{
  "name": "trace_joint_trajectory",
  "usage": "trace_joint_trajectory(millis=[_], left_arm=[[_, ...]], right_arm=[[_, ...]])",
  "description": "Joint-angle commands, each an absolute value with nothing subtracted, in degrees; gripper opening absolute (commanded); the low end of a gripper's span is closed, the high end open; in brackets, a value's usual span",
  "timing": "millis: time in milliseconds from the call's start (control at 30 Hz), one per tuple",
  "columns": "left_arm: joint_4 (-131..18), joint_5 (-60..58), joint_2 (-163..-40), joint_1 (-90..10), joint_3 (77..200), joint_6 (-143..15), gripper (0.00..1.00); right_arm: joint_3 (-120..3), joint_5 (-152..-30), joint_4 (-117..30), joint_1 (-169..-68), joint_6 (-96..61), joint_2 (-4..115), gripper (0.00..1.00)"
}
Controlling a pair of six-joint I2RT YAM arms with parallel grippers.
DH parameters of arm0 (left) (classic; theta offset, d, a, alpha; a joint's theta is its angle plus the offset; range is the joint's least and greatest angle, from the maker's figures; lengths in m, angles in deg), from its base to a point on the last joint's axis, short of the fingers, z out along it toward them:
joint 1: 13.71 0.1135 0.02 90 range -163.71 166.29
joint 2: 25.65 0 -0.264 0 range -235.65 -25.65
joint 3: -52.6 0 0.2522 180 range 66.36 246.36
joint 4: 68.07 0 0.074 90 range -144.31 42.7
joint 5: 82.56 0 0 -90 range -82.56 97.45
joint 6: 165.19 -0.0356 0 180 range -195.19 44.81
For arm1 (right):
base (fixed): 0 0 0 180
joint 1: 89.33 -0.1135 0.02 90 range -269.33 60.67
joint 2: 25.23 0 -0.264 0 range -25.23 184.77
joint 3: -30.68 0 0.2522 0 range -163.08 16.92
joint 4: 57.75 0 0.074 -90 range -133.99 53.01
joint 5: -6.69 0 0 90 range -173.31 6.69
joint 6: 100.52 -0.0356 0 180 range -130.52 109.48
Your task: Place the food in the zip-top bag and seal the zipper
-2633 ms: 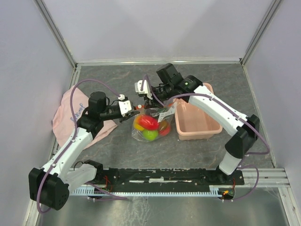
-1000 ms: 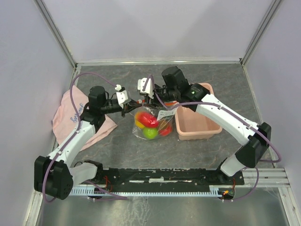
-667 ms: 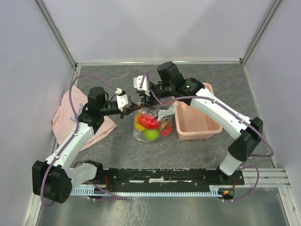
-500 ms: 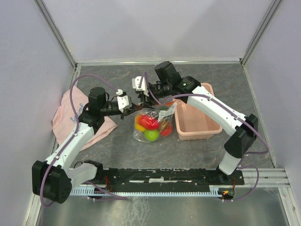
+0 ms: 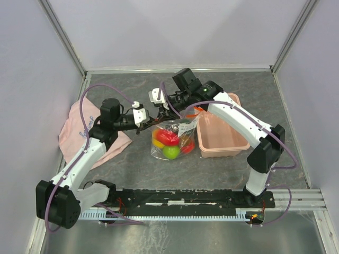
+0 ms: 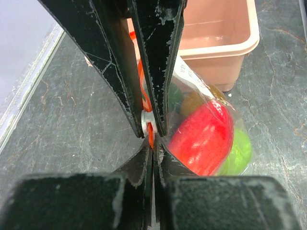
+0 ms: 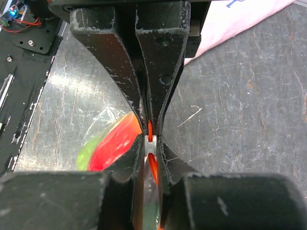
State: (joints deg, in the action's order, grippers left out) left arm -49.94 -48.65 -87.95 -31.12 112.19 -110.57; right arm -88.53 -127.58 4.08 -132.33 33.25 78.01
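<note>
My right gripper is going to set the zip-top bag down on the grey table point(image 5: 170, 157), between the pink cloth and the pink bin.
The zip-top bag point(image 5: 172, 138) holds the food: a red fruit point(image 5: 168, 137), a green one point(image 5: 170, 152) and a yellow one point(image 5: 157, 142). My left gripper point(image 5: 150, 117) is shut on the red-orange zipper point(image 6: 151, 139) at the bag's left end. My right gripper point(image 5: 161, 109) meets it tip to tip and is shut on the zipper's white slider point(image 7: 150, 146). In the left wrist view the red fruit point(image 6: 204, 136) and the green one point(image 6: 237, 153) hang to the right of my left gripper point(image 6: 153, 149). In the right wrist view the red fruit point(image 7: 112, 143) lies left of my right gripper point(image 7: 150, 143).
A pink rectangular bin point(image 5: 228, 143) stands just right of the bag and shows in the left wrist view point(image 6: 225, 43). A pink cloth point(image 5: 74, 127) lies at the left under my left arm, and shows in the right wrist view point(image 7: 240, 19). Enclosure walls stand on three sides.
My right gripper has shifted a little left along the bag's mouth, closing up to the left gripper. The bag stays held between both grippers.
</note>
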Motion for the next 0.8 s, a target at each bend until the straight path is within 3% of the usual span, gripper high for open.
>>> trace_joint_trajectory(millis=[0,500,767], left_arm=[[-50.79,-46.92,-86.62,-31.38,113.87,-112.81,0.03],[-59.11,-45.86,-86.26,-28.79,111.39,-105.79,0.03],[-65.26,-39.66,-86.70,-26.88,109.25,-99.47,0.03]], right_arm=[[-90.83,-128.46,6.15,-130.60,34.30,76.94,0.14],[-84.43,-118.85,4.96,-126.17,31.87,70.30,0.05],[-83.30,-116.08,2.57,-125.85,27.50,68.39,0.01]])
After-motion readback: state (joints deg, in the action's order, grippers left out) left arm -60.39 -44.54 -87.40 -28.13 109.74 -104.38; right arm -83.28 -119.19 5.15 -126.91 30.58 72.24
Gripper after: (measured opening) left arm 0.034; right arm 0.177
